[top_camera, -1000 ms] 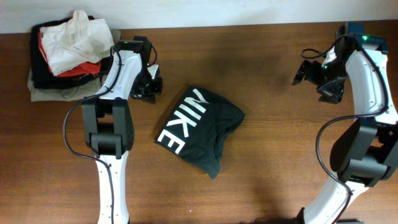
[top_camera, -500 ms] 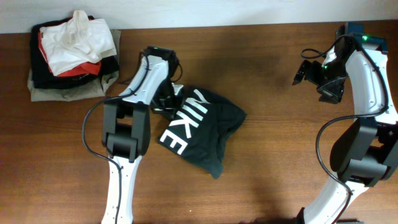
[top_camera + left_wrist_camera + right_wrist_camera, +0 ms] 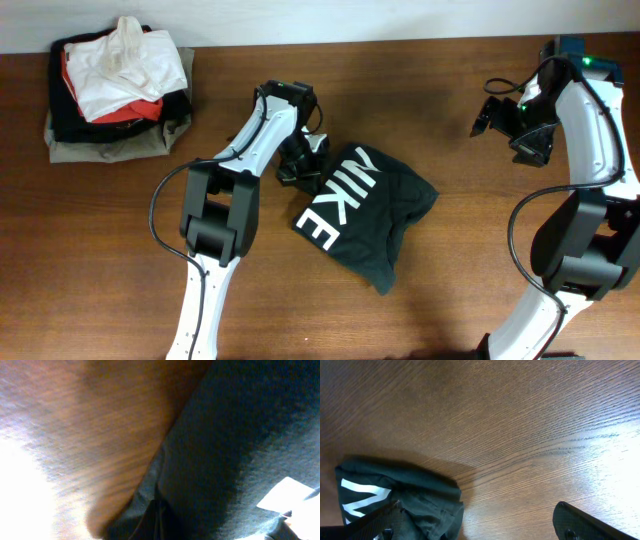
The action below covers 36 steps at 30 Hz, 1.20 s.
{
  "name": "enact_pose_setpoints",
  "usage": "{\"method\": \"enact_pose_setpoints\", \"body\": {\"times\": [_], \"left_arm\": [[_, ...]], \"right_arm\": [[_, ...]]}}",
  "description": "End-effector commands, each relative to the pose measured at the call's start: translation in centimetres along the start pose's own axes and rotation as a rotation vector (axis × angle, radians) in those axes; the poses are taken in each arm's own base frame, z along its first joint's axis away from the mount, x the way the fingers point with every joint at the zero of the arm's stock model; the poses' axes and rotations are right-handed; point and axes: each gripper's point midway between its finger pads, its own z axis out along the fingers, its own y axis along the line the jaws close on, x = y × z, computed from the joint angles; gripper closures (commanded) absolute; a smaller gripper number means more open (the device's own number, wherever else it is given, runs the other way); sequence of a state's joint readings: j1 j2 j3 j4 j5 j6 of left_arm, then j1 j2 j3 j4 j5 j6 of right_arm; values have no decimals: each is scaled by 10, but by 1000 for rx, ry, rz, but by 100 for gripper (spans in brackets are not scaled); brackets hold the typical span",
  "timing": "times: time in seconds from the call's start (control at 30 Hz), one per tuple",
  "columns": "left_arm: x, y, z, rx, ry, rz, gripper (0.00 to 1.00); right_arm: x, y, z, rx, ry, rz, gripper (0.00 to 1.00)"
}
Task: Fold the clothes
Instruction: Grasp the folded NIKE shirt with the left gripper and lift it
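I have my left gripper only at the edge of the black shirt, so I need to open it and grasp the fabric further in by the white lettering [image 3: 343, 185] before I lift the shirt.
A black shirt [image 3: 365, 215] with white NIKE lettering lies crumpled at the middle of the wooden table [image 3: 450, 270]. My left gripper [image 3: 300, 162] is pressed against the shirt's left edge. Its wrist view is blurred, with dark fabric [image 3: 240, 435] on the right and bare wood on the left, and the closed fingertips show at the bottom centre. My right gripper [image 3: 492, 115] is open and empty, raised at the far right. Its wrist view shows the shirt [image 3: 400, 495] at lower left, with the fingers [image 3: 477, 530] spread wide over bare wood.
A stack of folded clothes [image 3: 115, 85] in white, red, black and khaki sits at the table's far left corner. The table's back edge meets a white wall [image 3: 350, 20].
My left gripper swept right from beside the stack to the shirt's left edge, and the shirt slid right with it. The right arm has not moved.
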<state>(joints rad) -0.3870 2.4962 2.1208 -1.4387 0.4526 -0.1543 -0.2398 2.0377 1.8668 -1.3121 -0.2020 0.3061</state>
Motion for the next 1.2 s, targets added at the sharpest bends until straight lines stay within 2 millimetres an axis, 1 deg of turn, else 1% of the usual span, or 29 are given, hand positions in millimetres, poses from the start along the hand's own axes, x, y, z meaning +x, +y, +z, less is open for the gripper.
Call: {"method": "enact_pose_setpoints", "body": {"times": [0.0,0.03,0.07,0.13,0.17,0.2,0.23,0.27,0.37,0.47,0.6,0.7,0.73,0.8,0.87,0.93,0.97,1.0,1.03,1.13,1.17], "left_arm": [[-26,62,-24,-261,-109,6,56],[-31,71,-30,-272,-131,-6,33],[-38,79,-35,-258,-160,-21,17],[-50,87,-42,-212,-205,-21,8],[-56,80,-45,-121,-225,34,7],[-57,66,-47,-14,-231,100,6],[-55,54,-48,72,-230,164,4],[-47,37,-50,173,-213,255,1],[-36,32,-44,182,-169,291,1],[-24,26,-34,196,-116,292,1],[-12,4,-24,285,-77,337,1],[-4,-3,-10,282,-36,345,1],[0,-8,-3,279,-20,354,1],[0,-20,8,270,-18,394,2],[1,-30,14,263,-18,425,2],[3,-36,17,259,-12,441,6],[4,-37,18,258,-10,445,10],[4,-40,20,257,-8,445,11],[4,-41,20,256,-9,445,21],[0,-42,21,250,-23,459,34],[-1,-42,21,245,-28,463,34]], "right_arm": [[-5,-2,-3,9,-16,-2,1],[-5,-2,-3,9,-16,-2,1],[-5,-2,-3,9,-16,-2,1],[-5,-2,-3,9,-16,-2,1],[-5,-2,-3,9,-16,-2,1],[-5,-2,-3,9,-16,-2,1],[-5,-1,-3,9,-16,-3,1],[-5,-2,-3,9,-16,-2,1],[-5,-2,-3,9,-16,-2,1],[-5,-2,-3,9,-16,-2,1],[-5,-2,-3,9,-16,-2,1],[-5,-2,-3,9,-16,-2,1],[-5,-2,-3,9,-16,-2,1],[-5,-2,-3,9,-16,-2,1],[-5,-2,-3,9,-16,-2,1],[-5,-2,-3,9,-16,-2,1],[-5,-2,-3,9,-16,-2,1],[-5,-1,-3,9,-16,-3,1],[-5,-2,-3,9,-16,-2,1],[-5,-2,-3,9,-16,-2,1],[-5,-2,-3,9,-16,-2,1]]}}
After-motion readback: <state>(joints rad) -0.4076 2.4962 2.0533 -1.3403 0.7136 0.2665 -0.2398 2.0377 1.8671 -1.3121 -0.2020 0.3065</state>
